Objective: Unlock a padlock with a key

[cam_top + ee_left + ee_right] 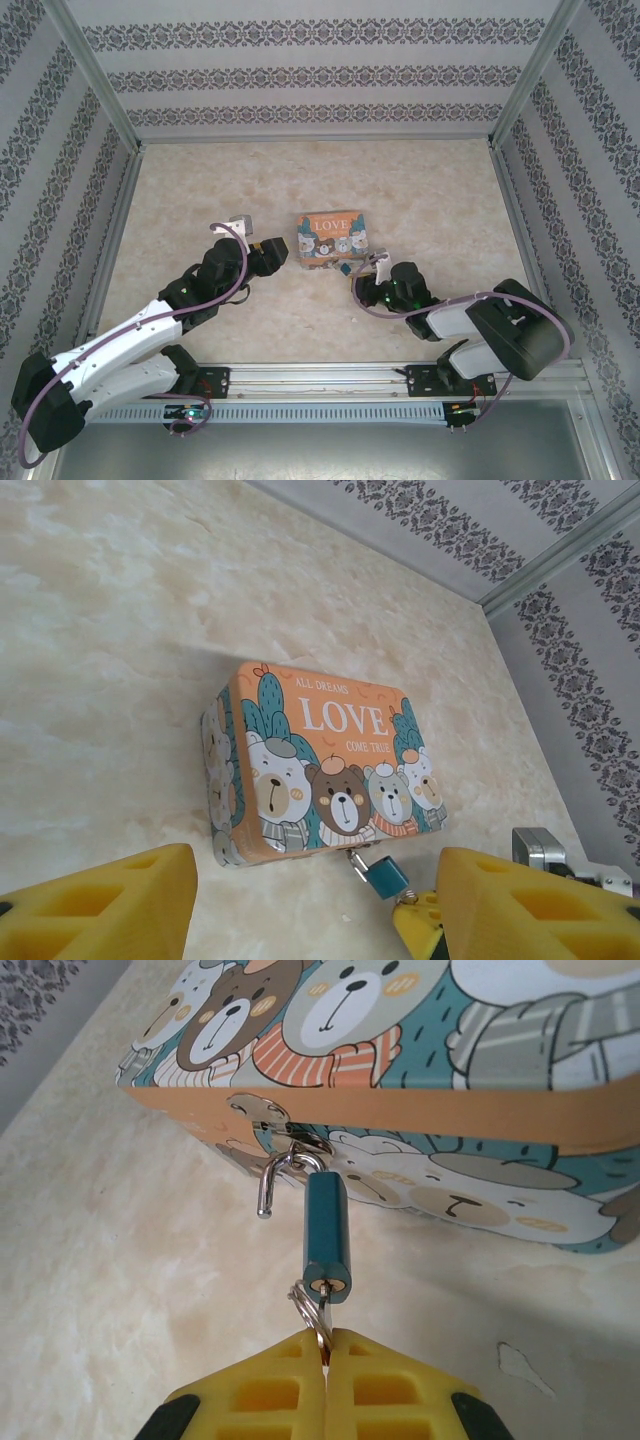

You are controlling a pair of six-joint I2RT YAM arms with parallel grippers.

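Note:
My right gripper is holding the key while the shackle hangs in the hasp, so my left gripper should steady the box before my right gripper takes the padlock [346,268].
The padlock [325,1238], a small teal block, hangs from the hasp on the front of the colourful LOVE box [420,1110]. Its silver shackle [270,1178] is swung out, the free end clear of the body. The key [322,1310] with its wire ring sits in the keyhole, and my right gripper [326,1342] is shut on it. In the top view the padlock [346,267] lies at the box's [330,238] near edge, in front of my right gripper [366,268]. My left gripper [315,910] is open a little short of the box [320,765], nothing between its fingers.
Patterned walls with metal frame posts [100,90] enclose the marble-look table [400,190]. Bare tabletop stretches behind the box and to both sides. A small chip [522,1365] marks the surface near the right gripper.

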